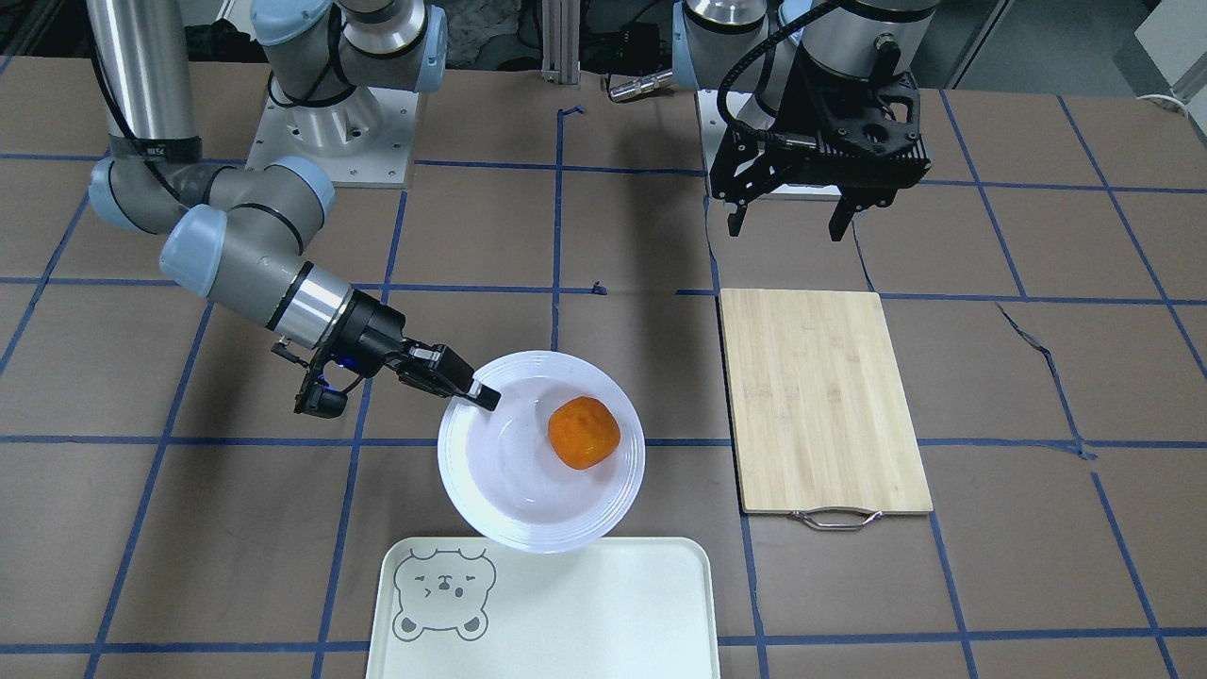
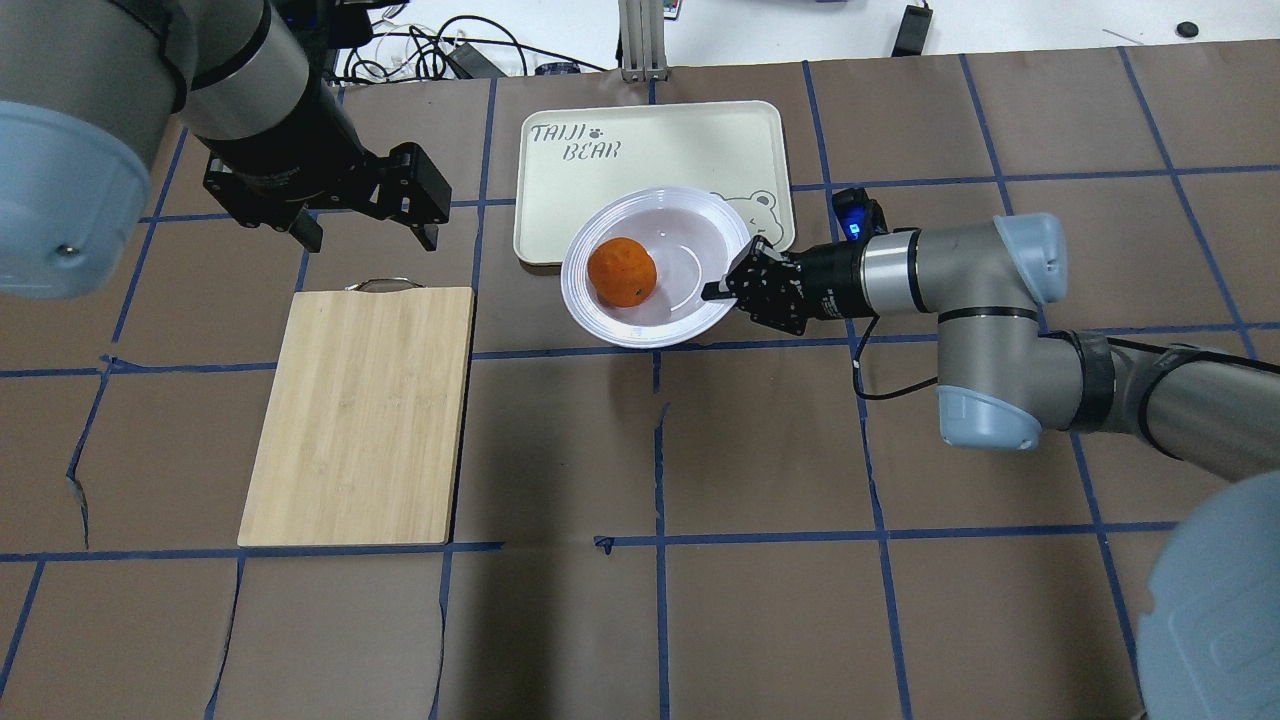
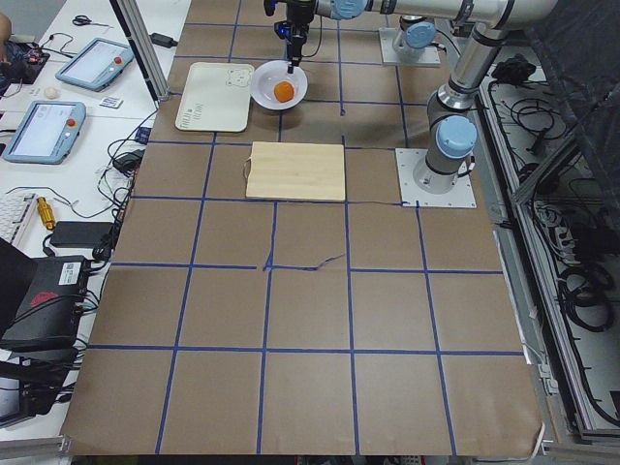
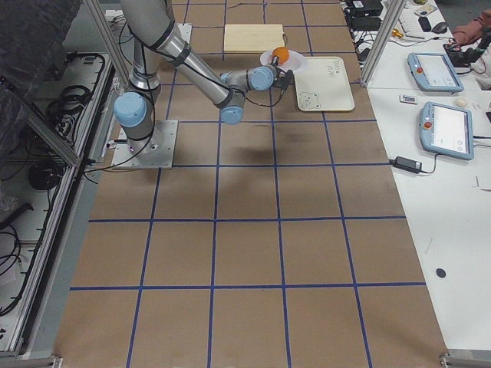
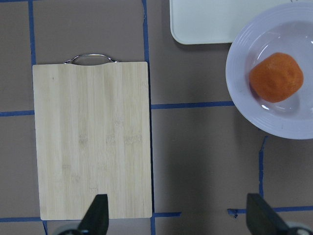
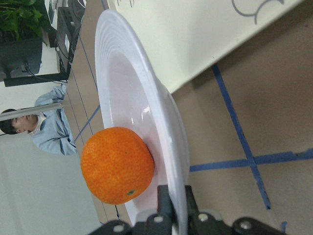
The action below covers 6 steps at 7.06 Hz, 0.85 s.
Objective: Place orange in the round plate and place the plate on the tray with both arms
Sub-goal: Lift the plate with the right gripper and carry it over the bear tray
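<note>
Next, I set the white round plate down with my right gripper on the cream tray (image 1: 553, 622) next to the bear drawing.
The orange (image 1: 584, 432) (image 2: 621, 271) lies inside the white round plate (image 1: 471, 471) (image 2: 650, 332). My right gripper (image 1: 483, 394) (image 2: 715, 291) is shut on the plate's rim, as the right wrist view shows, with the rim (image 6: 142, 98) between the fingers and the orange (image 6: 117, 164) beside them. The plate's far edge overlaps the near edge of the cream tray (image 1: 566, 613) (image 2: 650, 140). My left gripper (image 1: 790, 226) (image 2: 370, 238) hangs open and empty above the table, near the cutting board and well apart from the plate.
A bamboo cutting board (image 2: 360, 410) (image 5: 93, 137) with a metal handle lies on the robot's left of the plate. Brown table paper with blue tape lines surrounds everything. A person (image 6: 46, 132) sits beyond the table's far side.
</note>
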{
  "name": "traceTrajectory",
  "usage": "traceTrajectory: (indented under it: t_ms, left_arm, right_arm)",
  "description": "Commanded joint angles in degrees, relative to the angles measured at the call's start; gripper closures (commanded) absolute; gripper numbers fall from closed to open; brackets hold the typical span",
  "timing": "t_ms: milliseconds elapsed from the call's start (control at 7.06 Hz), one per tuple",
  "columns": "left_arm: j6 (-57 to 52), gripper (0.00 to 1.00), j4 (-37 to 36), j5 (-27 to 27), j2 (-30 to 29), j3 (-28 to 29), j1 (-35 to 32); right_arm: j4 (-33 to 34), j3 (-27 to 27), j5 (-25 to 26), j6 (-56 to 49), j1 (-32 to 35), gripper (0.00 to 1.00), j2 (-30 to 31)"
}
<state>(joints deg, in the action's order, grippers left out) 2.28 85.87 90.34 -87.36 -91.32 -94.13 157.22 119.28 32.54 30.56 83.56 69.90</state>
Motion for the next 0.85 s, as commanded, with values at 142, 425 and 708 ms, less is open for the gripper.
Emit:
traceTrajectory:
  t_ms: [142, 425, 708]
  left_arm:
    - [0.00, 0.00, 0.00, 0.01, 0.00, 0.00, 0.00]
    - [0.00, 0.00, 0.00, -0.08, 0.00, 0.00, 0.00]
    - [0.00, 0.00, 0.00, -0.08, 0.00, -0.09, 0.00]
  right_arm:
    - [-8.77, -22.25, -1.34, 0.55, -0.76, 0.91, -11.56]
    - [-9.03, -31.72, -1.25, 0.73, -0.41, 0.91, -20.12]
    - [-9.03, -33.41, -0.72, 0.73, -0.24, 0.91, -23.04]
